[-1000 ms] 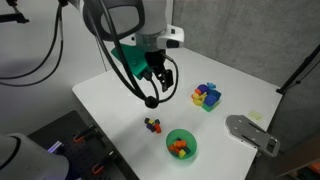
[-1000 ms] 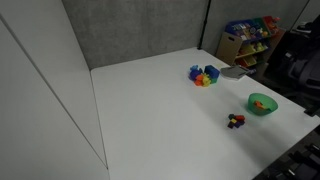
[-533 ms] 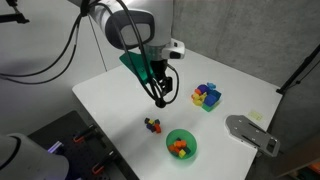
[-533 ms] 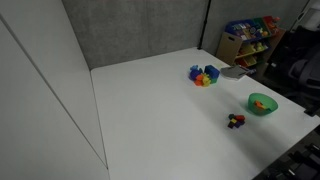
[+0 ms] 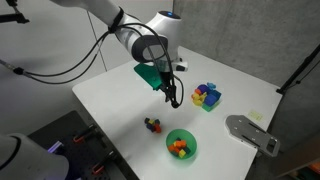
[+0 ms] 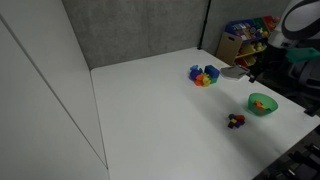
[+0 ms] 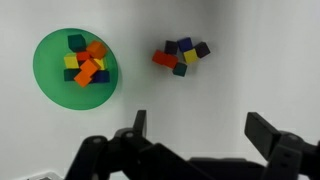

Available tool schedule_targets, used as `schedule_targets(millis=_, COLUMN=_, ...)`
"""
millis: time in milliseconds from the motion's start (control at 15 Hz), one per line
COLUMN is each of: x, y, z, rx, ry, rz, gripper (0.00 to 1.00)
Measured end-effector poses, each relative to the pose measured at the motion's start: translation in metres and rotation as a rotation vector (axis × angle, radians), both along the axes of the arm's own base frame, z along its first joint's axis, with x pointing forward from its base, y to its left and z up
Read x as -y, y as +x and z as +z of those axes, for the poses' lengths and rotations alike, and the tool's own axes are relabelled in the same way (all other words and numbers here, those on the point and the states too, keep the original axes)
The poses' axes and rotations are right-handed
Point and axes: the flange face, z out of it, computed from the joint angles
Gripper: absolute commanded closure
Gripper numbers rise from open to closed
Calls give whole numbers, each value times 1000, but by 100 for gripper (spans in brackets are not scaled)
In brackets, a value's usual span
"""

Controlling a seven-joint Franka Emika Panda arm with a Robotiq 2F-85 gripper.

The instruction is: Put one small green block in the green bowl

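The robot's gripper will close on the sides of the small green block (image 5: 156, 122) (image 7: 180, 70) at the cluster's edge, next to the red and yellow blocks.
The green bowl (image 7: 48, 62) lies at the left of the wrist view and holds several small cubes: orange, yellow, blue and a green one (image 7: 76, 42). It also shows in both exterior views (image 5: 181, 146) (image 6: 261, 103). A cluster of tiny cubes (image 7: 180, 57) lies on the table to its right, with a dark green cube (image 7: 180, 70) at its lower edge. The cluster shows in both exterior views (image 5: 152, 125) (image 6: 235, 121). My gripper (image 7: 203, 130) is open and empty, high above the table (image 5: 175, 98).
A pile of larger coloured blocks (image 5: 206, 96) (image 6: 203, 75) sits further back on the white table (image 5: 110, 100). A grey flat object (image 5: 250, 133) lies at the table's edge beyond the bowl. Shelves with toys (image 6: 248, 40) stand behind the table.
The arm has moved down and slightly sideways, and has come into view in the exterior view that lacked it. The blocks and bowl have not moved.
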Motion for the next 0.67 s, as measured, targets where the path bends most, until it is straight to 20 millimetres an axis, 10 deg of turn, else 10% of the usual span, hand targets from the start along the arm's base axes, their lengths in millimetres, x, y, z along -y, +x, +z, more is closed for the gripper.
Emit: schedule_targets(millis=667, x=-25, y=53, z=-124, rx=-24, ry=-21, rz=36, gripper=0)
